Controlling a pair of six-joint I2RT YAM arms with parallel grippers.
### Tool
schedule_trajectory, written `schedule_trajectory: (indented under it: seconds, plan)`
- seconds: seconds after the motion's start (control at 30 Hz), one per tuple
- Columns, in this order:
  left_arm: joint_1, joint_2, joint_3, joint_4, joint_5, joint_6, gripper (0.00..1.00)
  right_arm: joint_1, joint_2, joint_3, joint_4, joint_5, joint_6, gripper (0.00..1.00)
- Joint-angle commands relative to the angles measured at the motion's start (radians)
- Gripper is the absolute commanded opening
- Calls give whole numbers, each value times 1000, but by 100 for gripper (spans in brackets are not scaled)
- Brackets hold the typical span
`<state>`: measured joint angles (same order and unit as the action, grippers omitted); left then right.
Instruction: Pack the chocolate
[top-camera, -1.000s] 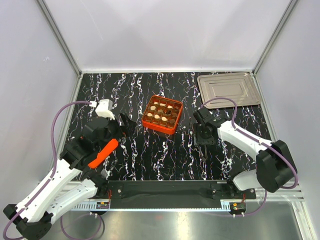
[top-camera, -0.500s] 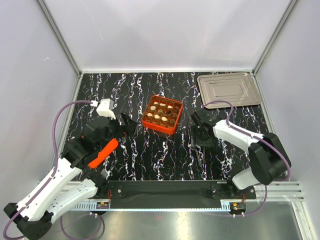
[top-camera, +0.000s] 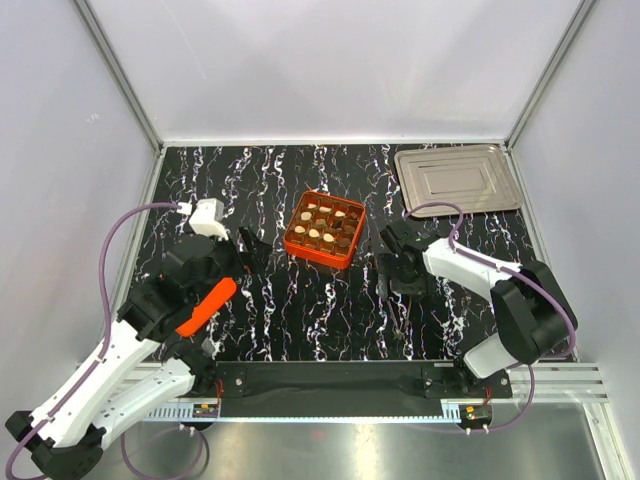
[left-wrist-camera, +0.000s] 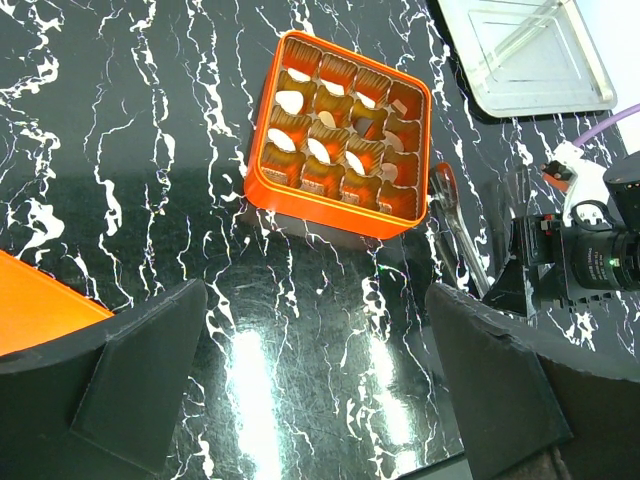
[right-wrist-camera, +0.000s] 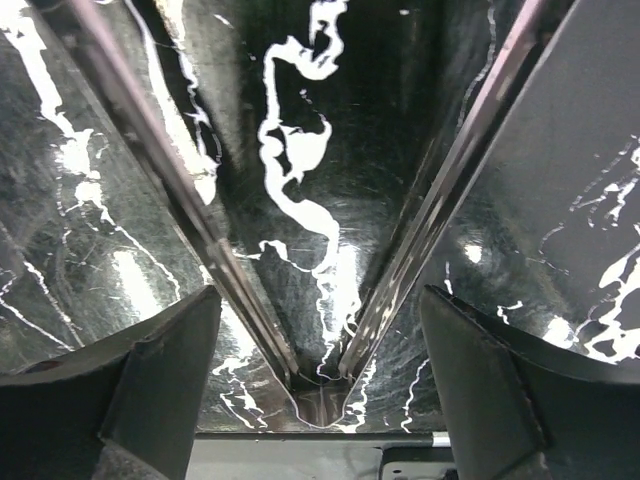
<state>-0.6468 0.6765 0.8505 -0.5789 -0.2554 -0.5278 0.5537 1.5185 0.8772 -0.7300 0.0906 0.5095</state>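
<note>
The robot's left gripper will next go to the orange flat part's far edge (top-camera: 225, 280) (left-wrist-camera: 68, 290) and close there, because it will carry the part to the orange grid box.
The chocolate (top-camera: 322, 226) sits in the cells of the orange grid box (top-camera: 300, 246), cream and dark pieces mixed; the box also shows in the left wrist view (left-wrist-camera: 262, 178). Metal tongs (left-wrist-camera: 458, 225) lie spread in a V on the table right of the box. My right gripper (top-camera: 396, 282) points down over them, open. In the right wrist view (right-wrist-camera: 318, 295) its fingers (right-wrist-camera: 160, 380) stand outside both tong arms (right-wrist-camera: 415, 270), not pressing them. My left gripper (top-camera: 250, 250) is open and empty in the left wrist view (left-wrist-camera: 315, 295), left of the box.
The silver tray (top-camera: 458, 180) lies at the back right and I see no pieces on it. An orange flat part (top-camera: 207, 305) shows by the left arm, also in the left wrist view (left-wrist-camera: 35, 300). The table's near edge rail (top-camera: 330, 378) is close in front of the tongs.
My right gripper has moved down and opened, and the tongs have come down with it. The left arm has hardly moved.
</note>
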Motion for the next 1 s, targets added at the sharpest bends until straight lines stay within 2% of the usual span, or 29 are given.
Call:
schedule_trajectory:
  seconds: [0.0, 0.03, 0.13, 0.3, 0.43, 0.53, 0.67, 0.8, 0.87, 0.97]
  plan:
    - [-1, -11, 42, 24, -7, 14, 99, 3, -24, 46, -46, 58, 17, 89]
    - [-1, -9, 45, 19, -8, 15, 99, 2, -33, 52, -61, 67, 12, 94]
    - [-1, 0, 58, 22, -19, 9, 99, 3, -99, 106, -121, 90, 17, 99]
    - [1, 138, 148, -47, -85, -29, 99, 3, -182, 282, -210, 109, 30, 100]
    - [51, 302, 278, -166, -123, -86, 99, 3, -231, 367, -181, 49, 8, 100]
    - [139, 394, 280, -211, -85, -170, 99, 3, -265, 368, -123, -8, -20, 100]
    - [268, 419, 217, -208, -10, -308, 95, 3, -302, 341, -66, -29, -58, 100]
    - [406, 442, 161, -217, -30, -422, 90, 3, -354, 273, 6, -71, -71, 100]
    - [438, 465, 142, -203, -42, -434, 88, 3, -385, 237, 35, -113, -63, 100]
    - [475, 501, 137, -251, -131, -512, 83, 3, -426, 197, 64, -146, -48, 100]
